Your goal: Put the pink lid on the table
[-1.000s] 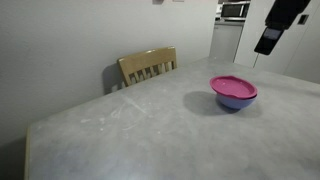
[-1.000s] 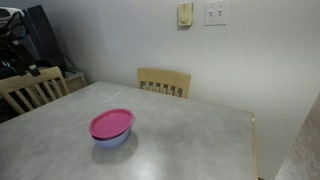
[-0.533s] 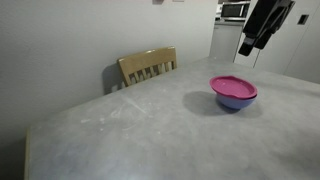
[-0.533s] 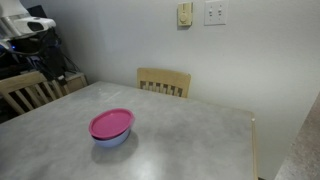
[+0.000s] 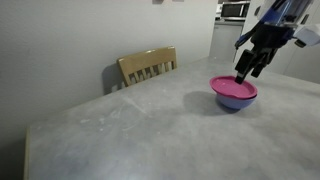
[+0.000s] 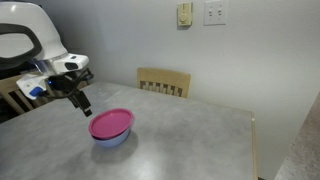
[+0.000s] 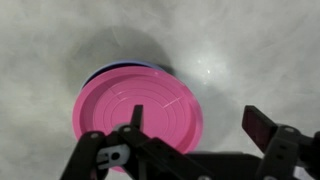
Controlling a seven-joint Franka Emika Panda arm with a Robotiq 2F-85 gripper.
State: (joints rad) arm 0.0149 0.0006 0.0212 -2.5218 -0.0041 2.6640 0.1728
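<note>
My gripper needs a hold on the pink lid's near-side rim (image 5: 226,94) (image 7: 199,112) next. It should close there so that it can lift the lid off the blue-lavender bowl.
The pink lid (image 5: 233,85) lies tilted and off-centre on the blue-lavender bowl (image 5: 234,100), which stands on the grey table (image 5: 130,130). It also shows in an exterior view (image 6: 110,123) and fills the left middle of the wrist view (image 7: 135,105). My gripper (image 5: 244,74) hangs just above the lid's rim, open and empty, also seen in an exterior view (image 6: 84,103). In the wrist view the gripper (image 7: 198,118) has one finger over the lid and one over bare table.
A wooden slat-back chair (image 5: 148,66) stands at the table's far edge. An exterior view shows that chair (image 6: 164,82) and a second chair (image 6: 18,92) behind the arm. A wall stands close behind the table.
The arm has come down from the frame's edge toward the bowl and now hangs just above the lid. Lid and bowl have not moved.
</note>
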